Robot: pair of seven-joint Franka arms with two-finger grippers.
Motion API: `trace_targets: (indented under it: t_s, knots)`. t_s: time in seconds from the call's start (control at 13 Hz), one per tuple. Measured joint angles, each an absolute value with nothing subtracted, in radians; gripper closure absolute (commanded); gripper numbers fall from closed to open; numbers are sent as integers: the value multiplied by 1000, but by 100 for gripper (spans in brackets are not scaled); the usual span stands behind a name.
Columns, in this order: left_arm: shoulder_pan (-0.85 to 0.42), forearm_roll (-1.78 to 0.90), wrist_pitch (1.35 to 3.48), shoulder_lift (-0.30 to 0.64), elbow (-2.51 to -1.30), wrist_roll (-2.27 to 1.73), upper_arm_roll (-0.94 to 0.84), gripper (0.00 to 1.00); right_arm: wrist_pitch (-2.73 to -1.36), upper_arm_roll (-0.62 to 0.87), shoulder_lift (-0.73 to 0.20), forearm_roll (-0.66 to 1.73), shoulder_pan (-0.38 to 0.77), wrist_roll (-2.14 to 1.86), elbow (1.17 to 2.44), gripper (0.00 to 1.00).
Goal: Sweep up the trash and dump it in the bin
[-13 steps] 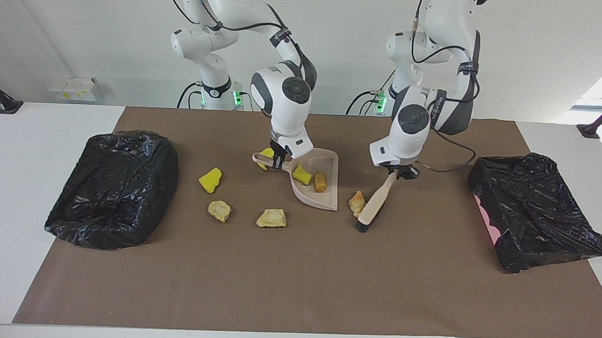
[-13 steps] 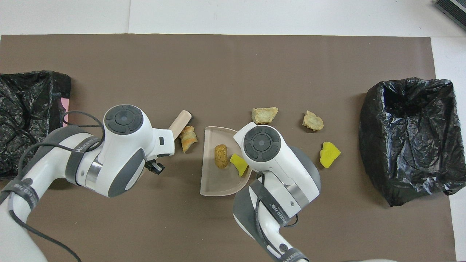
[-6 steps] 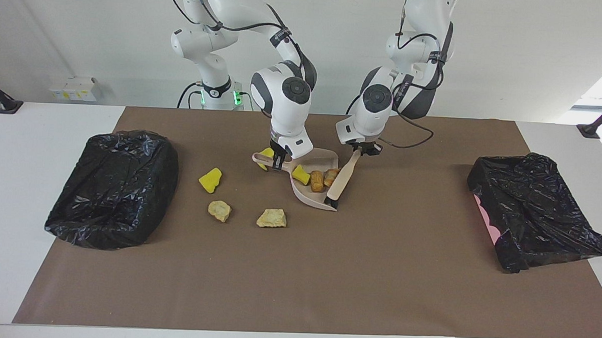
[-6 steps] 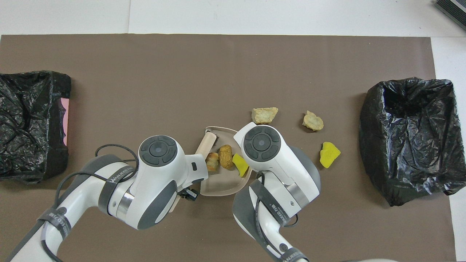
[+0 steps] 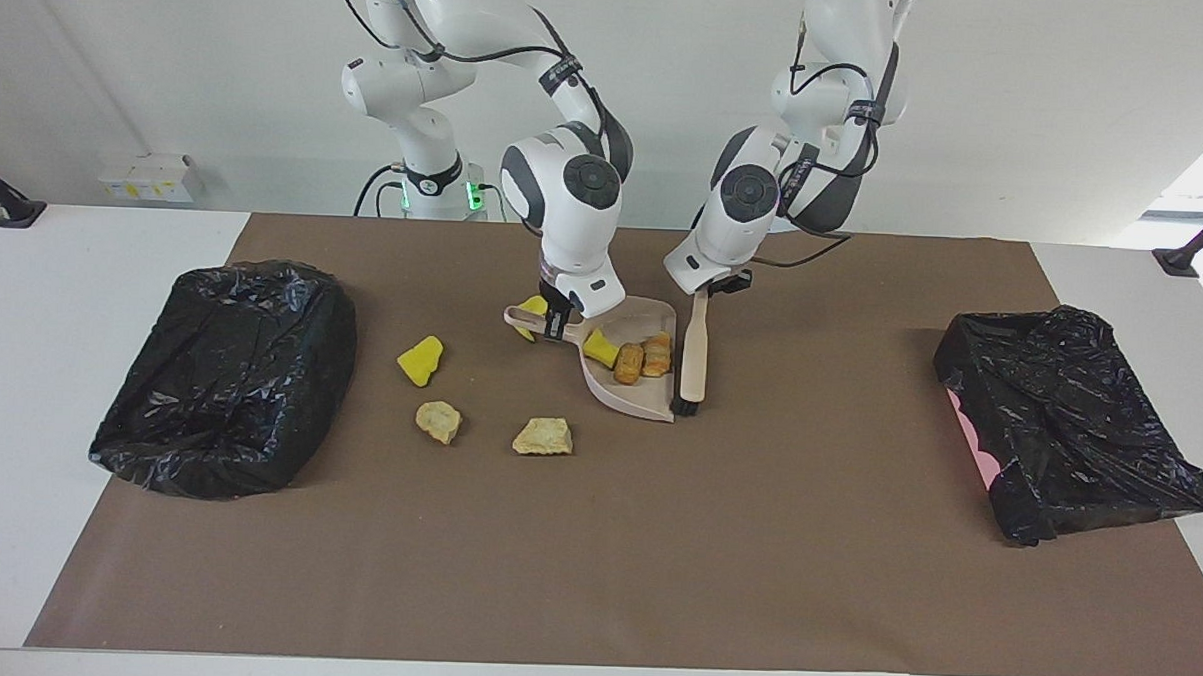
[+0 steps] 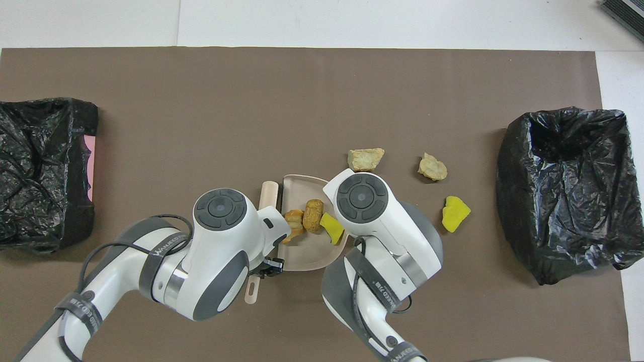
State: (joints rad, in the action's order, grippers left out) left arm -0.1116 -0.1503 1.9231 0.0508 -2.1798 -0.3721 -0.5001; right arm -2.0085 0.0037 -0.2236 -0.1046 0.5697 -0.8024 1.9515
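Note:
I need to set the brush on the bare brown mat (image 6: 289, 306) between my two arms, nearer me than the dustpan, using my left gripper.
My right gripper (image 5: 554, 322) is shut on the handle of the beige dustpan (image 5: 632, 395) (image 6: 309, 252), which rests on the mat. Three pieces of trash lie in it: a yellow chunk (image 5: 601, 350) (image 6: 331, 227), a brown lump (image 5: 628, 363) (image 6: 313, 215) and an orange-brown lump (image 5: 657, 355) (image 6: 293, 221). My left gripper (image 5: 703, 292) is shut on the brush (image 5: 694, 356) (image 6: 269, 193), bristles down at the pan's open edge. A yellow chunk (image 5: 421, 360) (image 6: 455, 213) and two tan lumps (image 5: 438, 421) (image 6: 431, 167), (image 5: 543, 436) (image 6: 366, 158) lie on the mat. Another yellow piece (image 5: 535, 306) peeks out beside the handle.
Two bins lined with black bags stand on the brown mat, one at the right arm's end (image 5: 225, 375) (image 6: 563, 191) and one at the left arm's end (image 5: 1068, 434) (image 6: 40, 166). The loose lumps lie between the dustpan and the right arm's bin.
The left arm swung the brush toward the dustpan and pushed the orange-brown lump into it. The brush then drew back to the pan's open edge. The right arm held still.

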Motion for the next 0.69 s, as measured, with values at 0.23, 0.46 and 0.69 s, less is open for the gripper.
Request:
trace_targets:
  t_s: [0.23, 0.46, 0.69]
  knots:
    - [-111, -151, 1865, 15, -2166, -399, -468, 100, -2009, 3, -224, -105, 569, -802, 1951, 100]
    - [-111, -152, 1846, -11, -2168, -459, -471, 100, -2009, 2, -224, -105, 555, -804, 1936, 100]
    - [-113, -201, 1893, -39, -2213, -520, -519, 100, -2001, 0, -223, -105, 510, -867, 1898, 100]
